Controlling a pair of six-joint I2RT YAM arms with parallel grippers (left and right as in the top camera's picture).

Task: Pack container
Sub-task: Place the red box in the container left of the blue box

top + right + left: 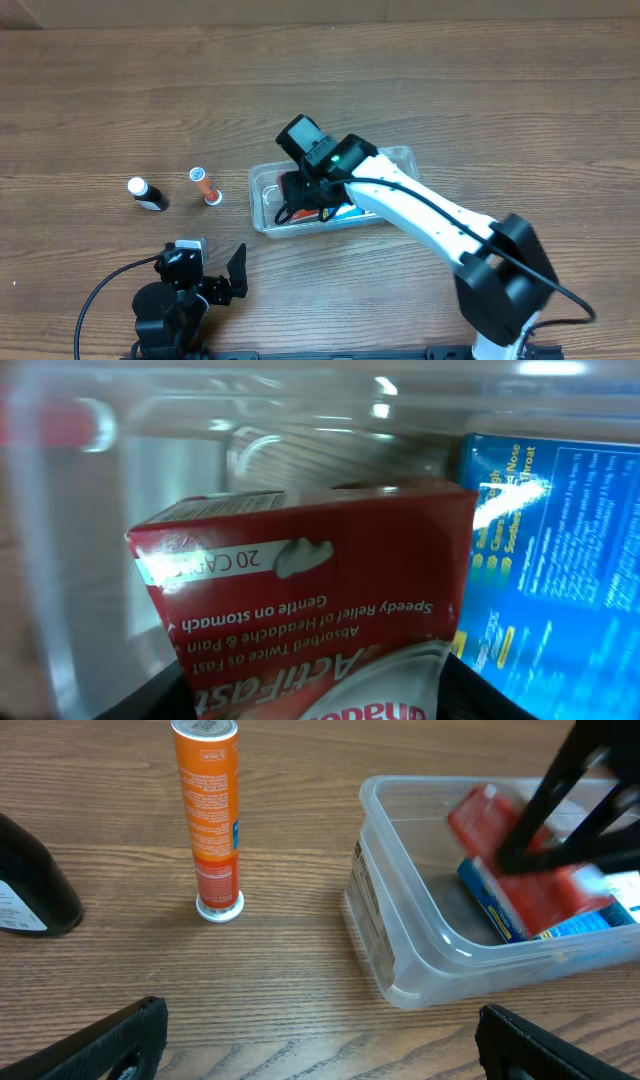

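Observation:
The black bottle is beside the orange tube. My left gripper goes to it next and closes on the bottle's white cap (pixel 138 186).
The clear plastic container (pixel 400 157) sits mid-table. It also shows in the left wrist view (pixel 400 930). My right gripper (pixel 305 197) reaches into its left half, shut on a red medicine box (pixel 310 580) held tilted at about the height of the rim. The red box looks blurred in the left wrist view (pixel 505 845). A blue box (pixel 550 560) lies flat inside, to the right of the red one. My left gripper (pixel 320 1055) is open and empty, low over the table in front of the container's left corner.
An orange tube (pixel 205 186) stands upright left of the container, also in the left wrist view (pixel 210 810). A black bottle with a white cap (pixel 147 194) lies further left, also in the left wrist view (pixel 30 895).

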